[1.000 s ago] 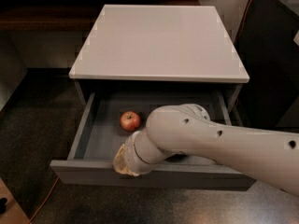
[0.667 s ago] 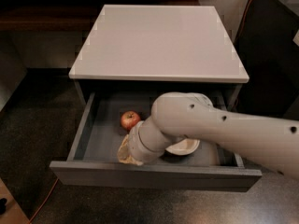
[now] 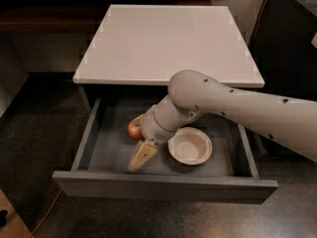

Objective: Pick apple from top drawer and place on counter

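Note:
Next, I close my gripper around the middle of the red apple (image 3: 135,129), in the open top drawer near the white bowl.
The top drawer (image 3: 163,186) stands pulled open below the counter (image 3: 163,38). The small red apple (image 3: 132,131) lies on the drawer floor at the middle left. My gripper (image 3: 140,139) is down inside the drawer right against the apple, on its right side. It is open: one tan finger (image 3: 142,155) points toward the drawer front below the apple, and the other shows just above the apple. The apple rests on the drawer floor and my wrist hides its right edge. The counter top is bare.
A round white bowl (image 3: 189,146) sits in the drawer just right of the gripper. My pale arm (image 3: 237,108) crosses in from the right over the drawer's right half. Dark floor surrounds the cabinet, and an orange cable (image 3: 47,212) lies at the lower left.
My arm has swung back and up into the drawer. The gripper has moved from the drawer's front edge to the apple, and the white bowl has come fully into view.

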Robot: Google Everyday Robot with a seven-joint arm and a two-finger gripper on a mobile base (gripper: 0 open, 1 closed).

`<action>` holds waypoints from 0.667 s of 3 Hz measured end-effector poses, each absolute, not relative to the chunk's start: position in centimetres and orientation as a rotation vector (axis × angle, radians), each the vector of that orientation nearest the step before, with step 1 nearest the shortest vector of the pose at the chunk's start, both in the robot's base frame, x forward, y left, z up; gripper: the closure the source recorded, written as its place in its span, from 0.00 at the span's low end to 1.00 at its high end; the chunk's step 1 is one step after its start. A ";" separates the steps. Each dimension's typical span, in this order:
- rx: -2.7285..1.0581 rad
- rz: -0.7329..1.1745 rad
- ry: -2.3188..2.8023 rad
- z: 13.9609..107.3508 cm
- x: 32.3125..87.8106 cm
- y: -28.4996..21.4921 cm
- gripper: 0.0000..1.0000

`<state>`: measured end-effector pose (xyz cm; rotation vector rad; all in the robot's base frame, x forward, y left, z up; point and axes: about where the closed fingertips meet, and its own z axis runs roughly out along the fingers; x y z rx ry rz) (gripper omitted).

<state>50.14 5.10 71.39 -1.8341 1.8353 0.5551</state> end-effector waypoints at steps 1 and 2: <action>-1.734 0.567 1.932 69.6 53.9 4.9 0.00; -1.627 0.521 2.020 67.8 55.8 4.7 0.00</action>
